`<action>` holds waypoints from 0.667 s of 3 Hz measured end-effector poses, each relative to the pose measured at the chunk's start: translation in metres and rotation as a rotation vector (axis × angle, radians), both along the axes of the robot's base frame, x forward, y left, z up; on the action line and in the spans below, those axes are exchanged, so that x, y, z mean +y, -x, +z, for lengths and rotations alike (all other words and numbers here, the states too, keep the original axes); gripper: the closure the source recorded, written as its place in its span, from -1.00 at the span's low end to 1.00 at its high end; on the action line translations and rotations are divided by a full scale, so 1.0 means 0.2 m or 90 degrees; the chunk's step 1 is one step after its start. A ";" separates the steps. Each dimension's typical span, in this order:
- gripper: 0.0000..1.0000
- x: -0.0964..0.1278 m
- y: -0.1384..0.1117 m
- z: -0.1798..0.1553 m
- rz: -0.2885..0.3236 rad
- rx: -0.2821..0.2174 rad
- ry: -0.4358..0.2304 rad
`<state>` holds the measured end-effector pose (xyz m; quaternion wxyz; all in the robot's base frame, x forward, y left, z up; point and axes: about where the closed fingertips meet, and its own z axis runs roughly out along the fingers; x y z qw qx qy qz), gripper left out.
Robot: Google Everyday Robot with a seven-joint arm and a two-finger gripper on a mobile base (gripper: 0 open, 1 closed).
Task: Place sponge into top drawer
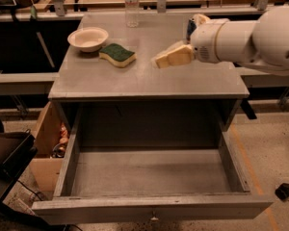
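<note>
I will next need to close my gripper on the end of the sponge [127, 58] that is farthest away from the cream bowl.
The sponge [117, 54], pale yellow with a dark green top, lies flat on the grey cabinet top [149, 76], just right of a cream bowl [88, 38]. The top drawer [151, 211] is pulled fully out below, and its inside is bare. My gripper [160, 60], with cream-coloured fingers, reaches in from the right on a white arm [245, 37]. It hovers above the cabinet top, a short way right of the sponge and apart from it.
A clear plastic bottle [131, 4] stands at the back of the cabinet top. A blue can [190, 28] is mostly hidden behind my arm. A cardboard box [47, 143] and a dark bin [7, 158] sit left of the drawer. Workbenches run behind.
</note>
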<state>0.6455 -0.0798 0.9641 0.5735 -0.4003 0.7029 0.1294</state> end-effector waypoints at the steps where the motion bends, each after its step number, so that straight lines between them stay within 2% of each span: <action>1: -1.00 0.21 -0.24 -0.12 0.020 -0.007 -0.017; 2: -1.00 0.38 -0.41 -0.21 0.045 -0.004 -0.019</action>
